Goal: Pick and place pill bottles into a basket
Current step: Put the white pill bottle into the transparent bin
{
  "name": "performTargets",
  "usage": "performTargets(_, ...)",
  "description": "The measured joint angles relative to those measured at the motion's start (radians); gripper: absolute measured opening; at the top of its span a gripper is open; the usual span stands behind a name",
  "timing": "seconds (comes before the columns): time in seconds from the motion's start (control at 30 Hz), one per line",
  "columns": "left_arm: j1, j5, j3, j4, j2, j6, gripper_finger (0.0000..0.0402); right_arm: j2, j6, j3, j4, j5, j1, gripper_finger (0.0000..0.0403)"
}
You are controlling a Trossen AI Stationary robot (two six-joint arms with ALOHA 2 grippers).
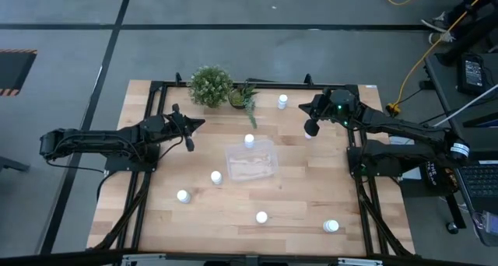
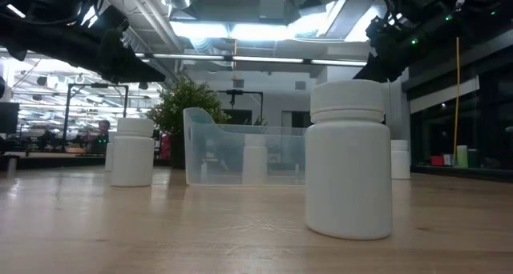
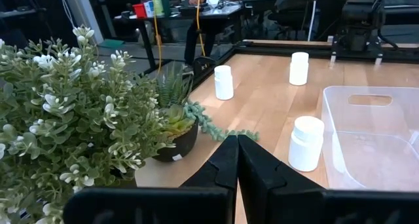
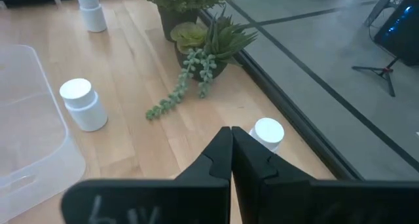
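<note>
Next, I close my right gripper on the cap of the white pill bottle [image 1: 282, 98] [image 4: 268, 130] near the table's far edge, beside the potted plant's trailing stem.
Several white pill bottles stand upright on the wooden table: one [image 1: 282, 101] near the far edge, one [image 1: 249, 141] against the far side of the clear tray [image 1: 250, 163], and others [image 1: 216, 176] [image 1: 183, 196] [image 1: 261, 217] [image 1: 331, 226] nearer the front. My left gripper [image 1: 189, 134] is shut and empty, hovering left of the tray beside the potted plants. In its wrist view [image 3: 237, 145] the tray [image 3: 373, 139] and a bottle [image 3: 306, 143] lie ahead. My right gripper [image 1: 311, 127] is shut and empty, right of the tray. In its wrist view [image 4: 230, 135] a bottle [image 4: 268, 132] stands just beyond the fingertips.
Two potted plants [image 1: 212, 85] [image 1: 243, 97] stand at the far edge, with a trailing stem [image 4: 180, 93] lying on the table. A black frame rails the table's edges [image 1: 354, 173]. In the low view a bottle [image 2: 349, 170] stands close to the camera, in front of the tray [image 2: 244, 154].
</note>
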Motion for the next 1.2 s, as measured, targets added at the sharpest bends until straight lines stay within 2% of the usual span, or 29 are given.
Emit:
performTargets(0.23,0.000,0.000,0.000,0.000,0.000,0.000,0.0004,0.000,0.000,0.000,0.000,0.000,0.000,0.0008)
performTargets(0.33,0.000,0.000,0.000,0.000,0.000,0.000,0.0004,0.000,-0.005,0.000,0.000,-0.001,0.000,0.0022)
performTargets(0.47,0.000,0.000,0.000,0.000,0.000,0.000,0.0004,0.000,-0.006,0.000,0.000,-0.003,0.000,0.0065)
performTargets(0.7,0.000,0.000,0.000,-0.008,0.000,0.003,0.0004,0.000,-0.002,0.000,-0.004,-0.003,0.000,0.0166)
performTargets(0.9,0.000,-0.001,0.000,-0.008,0.000,0.080,0.0004,0.000,-0.005,0.000,-0.007,-0.002,0.000,0.0249)
performTargets(1.03,0.000,-0.001,0.000,-0.008,0.000,0.080,0.0004,0.000,0.025,0.000,-0.003,-0.002,0.000,0.0278)
performTargets(1.2,0.000,-0.024,0.000,-0.008,0.000,0.080,0.0004,0.029,0.059,0.000,0.002,0.000,0.000,0.0284)
